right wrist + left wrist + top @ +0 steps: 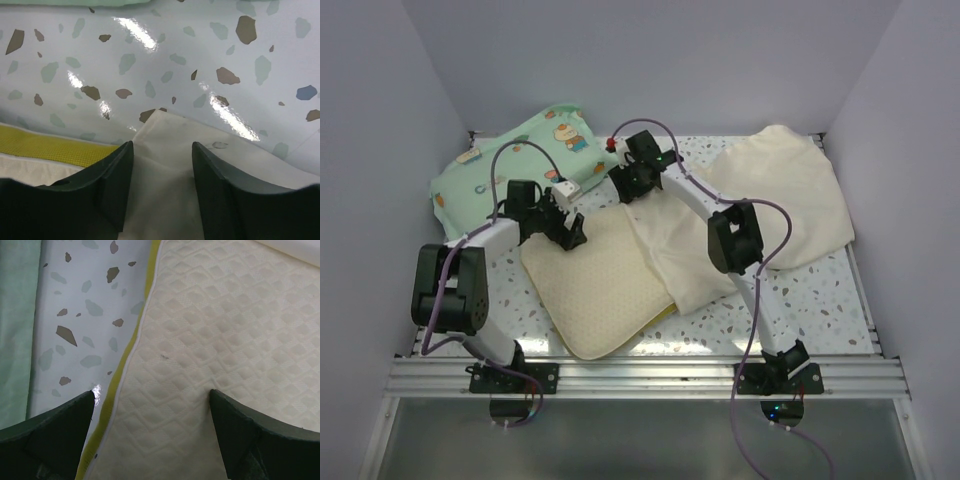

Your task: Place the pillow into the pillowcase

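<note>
The pillow lies largely outside the pillowcase, so next my right gripper pinches the pillowcase's far corner (159,116) while my left gripper holds the edge of the pillow.
The pillow (600,290), cream and quilted with an olive-yellow edge, lies flat at the front centre of the table. The pillowcase (780,200), plain cream cloth, spreads from the back right down to the pillow's right side. My left gripper (565,225) hovers open over the pillow's far left corner. In the left wrist view its jaws (152,400) stand wide above the quilted surface (210,330) beside the yellow edge. My right gripper (630,185) is at the pillowcase's far left corner. In the right wrist view it (163,147) straddles a raised fold of the pillowcase (165,125), jaws partly closed with a gap.
A mint-green cartoon-print pillow (510,160) lies at the back left, close behind the left gripper. The speckled tabletop (820,300) is walled on three sides. The pillow's yellow edge (45,145) shows left of the right gripper's fingers.
</note>
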Controlling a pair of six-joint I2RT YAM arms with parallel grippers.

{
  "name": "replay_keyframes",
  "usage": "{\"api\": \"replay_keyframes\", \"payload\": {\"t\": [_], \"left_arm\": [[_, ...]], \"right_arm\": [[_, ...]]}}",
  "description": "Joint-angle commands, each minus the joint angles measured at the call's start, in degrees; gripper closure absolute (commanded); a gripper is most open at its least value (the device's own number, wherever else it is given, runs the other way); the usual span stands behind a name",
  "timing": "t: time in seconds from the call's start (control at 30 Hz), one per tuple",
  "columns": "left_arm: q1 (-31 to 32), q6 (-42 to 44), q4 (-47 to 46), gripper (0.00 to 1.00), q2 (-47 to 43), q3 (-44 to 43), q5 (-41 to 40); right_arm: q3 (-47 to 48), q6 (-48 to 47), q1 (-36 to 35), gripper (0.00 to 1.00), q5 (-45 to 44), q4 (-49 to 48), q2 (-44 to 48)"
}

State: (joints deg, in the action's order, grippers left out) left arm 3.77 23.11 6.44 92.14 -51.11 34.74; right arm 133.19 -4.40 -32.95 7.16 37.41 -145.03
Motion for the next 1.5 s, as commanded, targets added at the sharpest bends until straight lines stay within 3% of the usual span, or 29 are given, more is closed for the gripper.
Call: {"api": "replay_keyframes", "payload": {"t": [0.0, 0.03, 0.1, 0.2, 0.3, 0.37, 0.57, 0.6, 0.7, 0.77, 0.87, 0.9, 0.97, 1.0, 1.03, 1.07, 1.13, 1.2, 1.3, 1.4, 1.47], "left_arm": [[-0.3, -0.4, -1.8, 0.0, 2.6, -2.2, -0.6], [-0.3, -0.7, -1.6, 0.0, 3.9, -2.6, -0.7], [-0.3, -1.3, -2.2, 0.0, 4.4, -2.8, -0.6], [-0.3, -1.6, -4.1, 0.0, 3.6, -1.9, 0.2], [-0.3, -1.2, -4.1, 0.0, 3.5, -2.0, -0.3], [-0.3, -1.4, -4.1, 0.0, 3.4, -2.0, -1.3], [-0.3, -2.6, -4.8, 0.0, 3.1, -1.5, -4.2], [-0.3, -2.5, -4.8, 0.0, 3.7, -1.4, -4.2], [-0.3, -3.8, -5.6, 0.01, 5.6, -1.4, -3.0], [-0.3, -5.4, -5.6, 0.05, 6.9, -1.7, -1.8], [-0.3, -6.8, -7.2, 0.21, 11.1, -3.3, 2.4], [-0.3, -7.2, -7.0, 0.39, 12.1, -4.8, 5.4], [-0.3, -7.1, -3.9, 0.66, 13.9, -6.5, 9.8], [0.0, -5.3, -1.3, 0.87, 14.7, -8.7, 14.1], [-0.5, -6.2, -2.6, 0.94, 14.3, -8.4, 17.8], [-1.1, -9.3, -6.7, 1.0, 11.3, -7.0, 20.9], [-1.6, -19.3, -22.2, 1.0, 7.3, -1.0, 26.8], [-0.8, -25.6, -30.4, 1.0, 2.2, 2.4, 29.0], [-0.3, -38.5, -43.3, 1.0, -0.6, 4.3, 28.6], [0.5, -59.6, -66.0, 1.0, -1.1, 7.1, 27.7], [1.8, -64.3, -69.2, 1.0, -0.7, 7.4, 24.8]], "right_arm": [[2.7, -1.6, 0.0, 0.42, 6.4, 1.8, 0.5], [3.4, -1.7, 0.0, 0.31, 7.7, 2.2, 0.2], [3.4, -1.0, 0.0, 0.21, 8.0, 2.2, 0.2], [2.7, 0.3, 0.0, 0.16, 7.7, 0.9, 0.6], [2.3, 0.6, -0.4, 0.19, 7.7, -0.1, 0.5], [4.6, -1.0, -1.1, 0.3, 3.2, 1.5, -1.7], [9.6, -4.3, -1.3, 0.47, -4.6, 7.1, -6.9], [9.0, -4.6, -1.2, 0.64, -4.2, 6.9, -6.4], [4.9, -4.4, -1.2, 1.0, -2.0, 4.3, -3.8], [5.2, -2.8, -1.2, 1.0, 0.7, 3.9, -2.8], [5.9, 2.0, -1.1, 1.0, 9.4, 2.3, 0.4], [4.9, 3.3, -1.1, 1.0, 14.2, 1.1, 2.6], [2.7, 8.0, -1.2, 1.0, 17.3, -3.8, 5.6], [0.2, 9.0, -1.2, 1.0, 19.2, -5.6, 8.2], [-0.7, 11.1, -1.2, 1.0, 20.3, -8.1, 9.3], [-1.2, 12.2, -1.3, 1.0, 21.1, -9.0, 10.0], [-0.8, 15.5, -1.3, 1.0, 23.4, -9.3, 11.3], [-0.9, 17.1, -1.6, 1.0, 24.3, -9.6, 12.3], [-3.5, 20.4, -2.3, 1.0, 24.2, -12.4, 15.5], [-5.8, 26.2, -3.6, 1.0, 24.3, -15.3, 18.2], [-8.2, 28.2, -5.4, 1.0, 24.0, -16.4, 20.0]]}}
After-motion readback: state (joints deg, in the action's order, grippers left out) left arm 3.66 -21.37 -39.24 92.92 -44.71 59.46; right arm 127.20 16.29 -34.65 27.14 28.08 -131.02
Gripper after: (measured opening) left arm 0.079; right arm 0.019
